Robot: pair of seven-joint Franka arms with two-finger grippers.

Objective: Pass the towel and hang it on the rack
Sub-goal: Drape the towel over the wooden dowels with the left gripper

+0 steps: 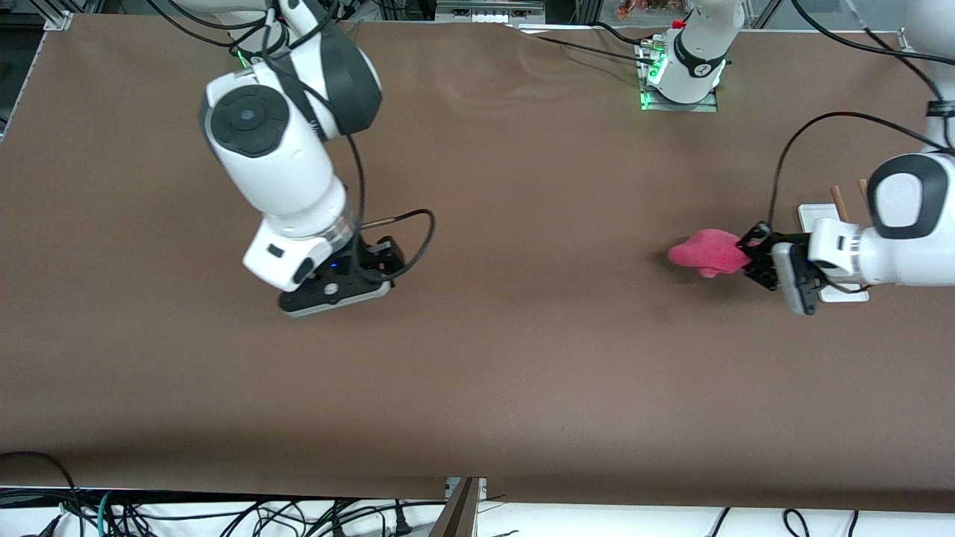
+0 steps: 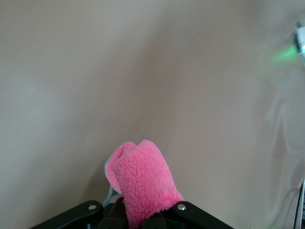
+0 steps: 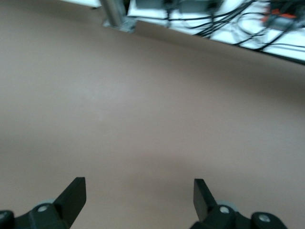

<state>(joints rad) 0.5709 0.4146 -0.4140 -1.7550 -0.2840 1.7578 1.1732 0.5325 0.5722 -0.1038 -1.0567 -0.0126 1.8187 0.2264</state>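
Next, my left gripper lets go of the pink-red towel across the brown rods of the rack [image 1: 866, 237], above the rack's white base.
The pink-red towel [image 1: 707, 253] hangs bunched from my left gripper [image 1: 750, 246], which is shut on it above the table at the left arm's end. In the left wrist view the towel [image 2: 143, 183] sticks out from between the shut fingers, a pale edge showing beside it. The rack [image 1: 813, 216] stands right by that gripper; its white base and two brown rods are mostly hidden by the left arm. My right gripper [image 1: 377, 257] is open and empty over bare table toward the right arm's end; its fingertips [image 3: 75, 193] stand wide apart.
The brown table [image 1: 522, 358] is bare between the two arms. The left arm's base [image 1: 683, 74] with a green light stands at the table's edge farthest from the front camera. Cables lie along the edge nearest that camera.
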